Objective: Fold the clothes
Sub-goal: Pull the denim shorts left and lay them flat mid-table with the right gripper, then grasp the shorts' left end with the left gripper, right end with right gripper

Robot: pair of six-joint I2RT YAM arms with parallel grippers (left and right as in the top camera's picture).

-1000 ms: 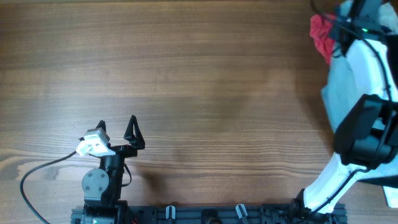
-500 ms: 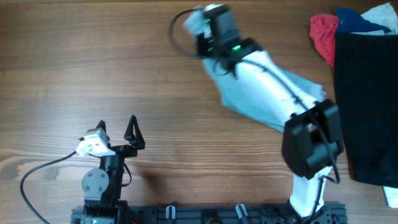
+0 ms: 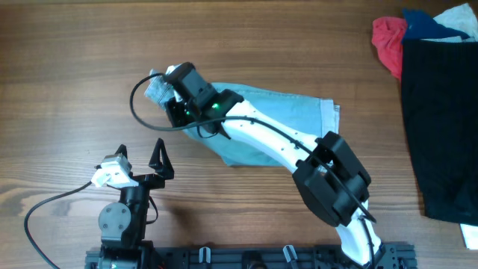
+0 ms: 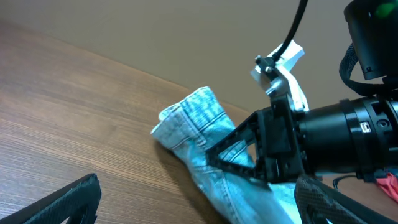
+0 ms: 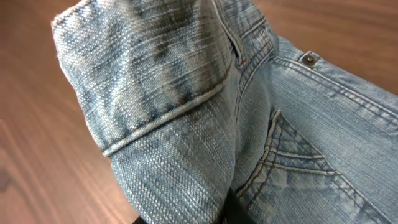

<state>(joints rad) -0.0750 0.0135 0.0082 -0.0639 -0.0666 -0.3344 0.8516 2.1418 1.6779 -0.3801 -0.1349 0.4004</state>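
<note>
The robot's left gripper should next move to the denim shorts' waistband (image 3: 156,90) (image 4: 188,122), at the bunched end beside the right gripper's fingers, and close there.
The light-blue denim shorts (image 3: 291,112) lie crumpled across the middle of the table. My right gripper (image 3: 168,88) is shut on their left end and holds it bunched up. The right wrist view is filled with denim (image 5: 205,124), a hem, a rivet and pocket stitching; the fingers are hidden under the cloth. My left gripper (image 3: 140,155) is open and empty near the front left of the table. In the left wrist view (image 4: 193,199) its fingers frame the lifted denim (image 4: 193,121) and the right arm beyond.
A pile of other clothes sits at the far right: a red garment (image 3: 388,41), a large black cloth (image 3: 441,112), and blue and white pieces behind. A black cable (image 3: 45,209) loops by the left arm's base.
The right arm swept from the pile at the far right across to the table's middle-left, dragging the denim shorts with it. The left arm has not moved.
</note>
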